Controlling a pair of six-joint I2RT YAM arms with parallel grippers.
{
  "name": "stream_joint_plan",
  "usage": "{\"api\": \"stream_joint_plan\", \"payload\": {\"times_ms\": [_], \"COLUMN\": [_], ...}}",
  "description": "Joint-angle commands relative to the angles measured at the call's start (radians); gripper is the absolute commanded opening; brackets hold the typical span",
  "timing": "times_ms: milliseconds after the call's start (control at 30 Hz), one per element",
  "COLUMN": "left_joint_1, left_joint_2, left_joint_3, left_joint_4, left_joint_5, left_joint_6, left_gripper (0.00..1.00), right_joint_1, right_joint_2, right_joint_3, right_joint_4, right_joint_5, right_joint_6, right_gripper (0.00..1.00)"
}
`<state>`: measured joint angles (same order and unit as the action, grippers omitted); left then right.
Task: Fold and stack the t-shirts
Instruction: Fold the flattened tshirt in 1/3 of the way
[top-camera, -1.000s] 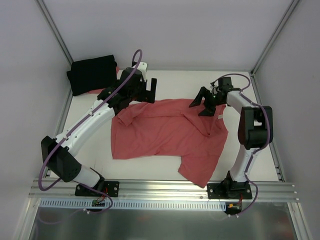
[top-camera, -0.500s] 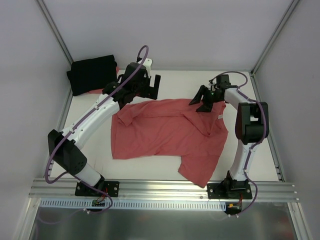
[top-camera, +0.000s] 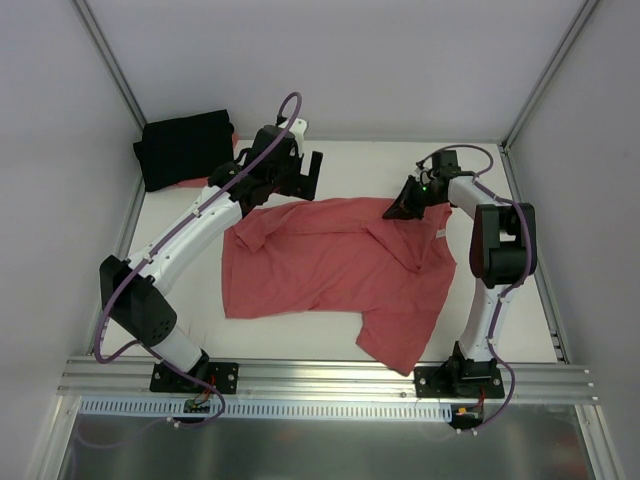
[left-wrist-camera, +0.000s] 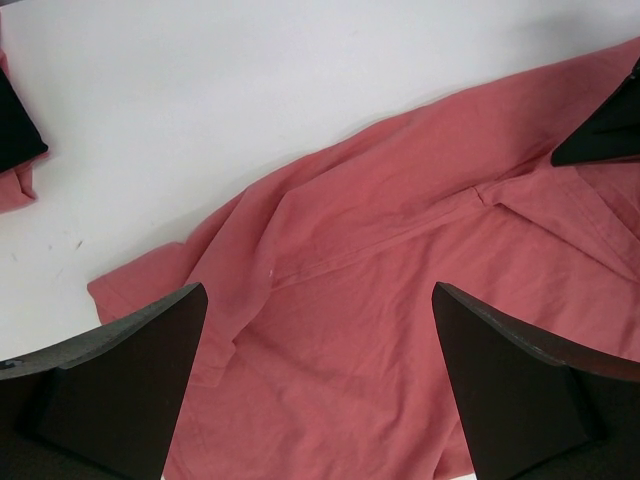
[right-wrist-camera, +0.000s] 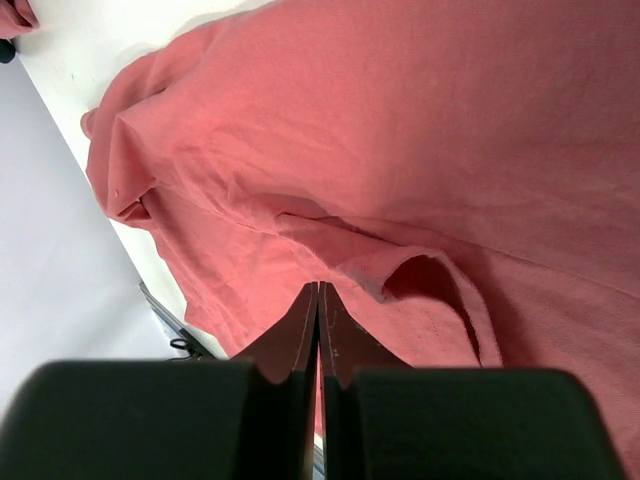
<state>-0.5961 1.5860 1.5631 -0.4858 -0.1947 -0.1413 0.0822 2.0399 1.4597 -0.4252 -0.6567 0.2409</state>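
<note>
I need to open my right gripper's closed fingers and close them around the fold's near corner (right-wrist-camera: 376, 288), since the coral-red t-shirt's raised fold is outside them.
The coral-red t-shirt (top-camera: 330, 265) lies spread and rumpled on the white table, one sleeve hanging toward the near edge. My right gripper (top-camera: 398, 208) is above its far right edge, shut on nothing; in the right wrist view the fingers (right-wrist-camera: 320, 285) meet empty, with a raised hem fold of the shirt (right-wrist-camera: 400, 120) beyond their tips. My left gripper (top-camera: 298, 190) hovers open over the shirt's far left part, the red cloth (left-wrist-camera: 400, 300) lying between its wide-apart fingertips (left-wrist-camera: 320, 290). The black t-shirt (top-camera: 183, 147) lies folded in the far left corner.
A bit of red cloth (top-camera: 185, 183) pokes out under the black t-shirt. Grey walls with metal posts enclose the table at the back and sides. An aluminium rail (top-camera: 320, 375) with both arm bases runs along the near edge.
My right gripper has gone from open to shut, empty, above the shirt. The left gripper has shifted slightly toward the back, still open.
</note>
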Motion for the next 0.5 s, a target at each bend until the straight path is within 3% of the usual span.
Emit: {"api": "stream_joint_plan", "payload": {"times_ms": [0,100,167,200,467], "left_joint_1": [-0.002,-0.001,-0.002,-0.002,-0.002], "left_joint_2": [0.002,0.005,0.006,0.006,0.005], "left_joint_3": [0.031,0.029,0.028,0.026,0.026], "left_joint_4": [-0.004,-0.004,-0.007,-0.008,-0.005], "left_joint_5": [-0.031,-0.028,-0.025,-0.025,-0.022], "left_joint_6": [0.011,0.006,0.005,0.003,0.006], "left_gripper": [0.99,0.99,0.99,0.99,0.99], "right_joint_1": [-0.001,0.001,-0.001,-0.002,-0.045], "right_joint_2": [-0.020,-0.032,-0.038,-0.049,-0.049], "right_joint_3": [0.007,0.002,0.005,0.001,0.001], "right_joint_4": [-0.035,-0.049,-0.076,-0.078,-0.086], "right_joint_5": [-0.024,-0.012,0.011,0.032,0.046], "right_joint_6": [-0.029,-0.049,-0.060,-0.069,-0.084], "right_gripper": [0.00,0.03,0.24,0.99,1.00]}}
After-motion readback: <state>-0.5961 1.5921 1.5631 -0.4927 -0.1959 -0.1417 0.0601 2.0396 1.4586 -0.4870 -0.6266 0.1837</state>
